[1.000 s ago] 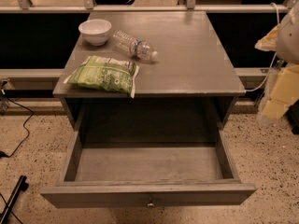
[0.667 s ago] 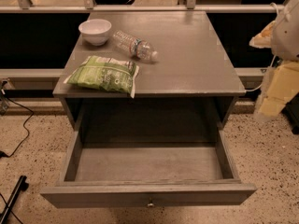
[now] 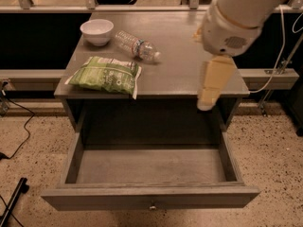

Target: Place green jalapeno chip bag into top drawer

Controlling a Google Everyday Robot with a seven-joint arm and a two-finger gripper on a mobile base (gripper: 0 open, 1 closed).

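Observation:
The robot's gripper should close on the half [image 3: 117, 76] of the green jalapeno chip bag that is nearer the clear plastic water bottle.
The green jalapeno chip bag [image 3: 106, 74] lies flat on the grey cabinet top [image 3: 184, 56], near its front left edge. The top drawer [image 3: 150, 200] is pulled out below, its inside bare, with a small round knob [image 3: 152, 205] on the front panel. My gripper [image 3: 208, 96] hangs from the white arm [image 3: 239, 13] over the cabinet top's front right edge, well to the right of the bag and holding nothing.
A white bowl [image 3: 97, 31] stands at the back left of the top. A clear plastic water bottle [image 3: 137, 45] lies on its side beside the bowl. Cables [image 3: 279, 56] hang at the right. A black leg [image 3: 12, 207] lies on the speckled floor at lower left.
My arm has swung in from the right edge of the view to over the cabinet's front right part. The bag, bowl, bottle and drawer have not moved.

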